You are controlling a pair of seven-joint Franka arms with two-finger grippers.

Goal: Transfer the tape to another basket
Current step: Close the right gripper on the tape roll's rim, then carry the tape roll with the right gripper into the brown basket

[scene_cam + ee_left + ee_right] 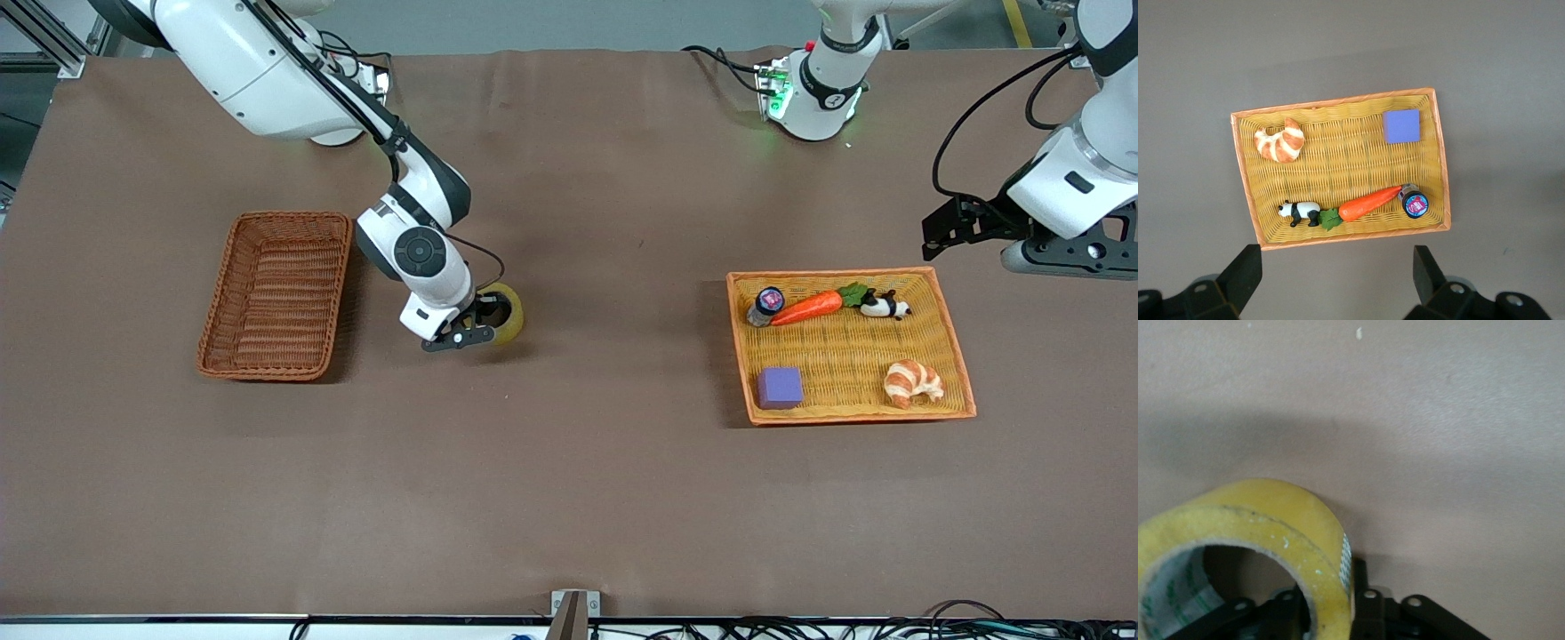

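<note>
The robot's right gripper should release the yellowish tape roll near the middle of the empty dark reddish-brown basket (282,298).
The yellowish tape (507,313) roll is held up over the bare table mat, between the two baskets. My right gripper (484,322) is shut on the tape's wall, one finger inside the hole and one outside, as the right wrist view shows on the tape (1265,520). The dark reddish-brown basket (277,293) stands empty toward the right arm's end, beside the right gripper. My left gripper (1067,253) waits open and empty, up above the table just past the orange-yellow basket's rim; its fingertips (1245,270) stand wide apart.
The orange-yellow tray basket (951,356), also in the left wrist view (1338,100), holds a carrot (807,308), a toy panda (885,307), a small jar (766,305), a purple block (780,388) and a croissant (912,382).
</note>
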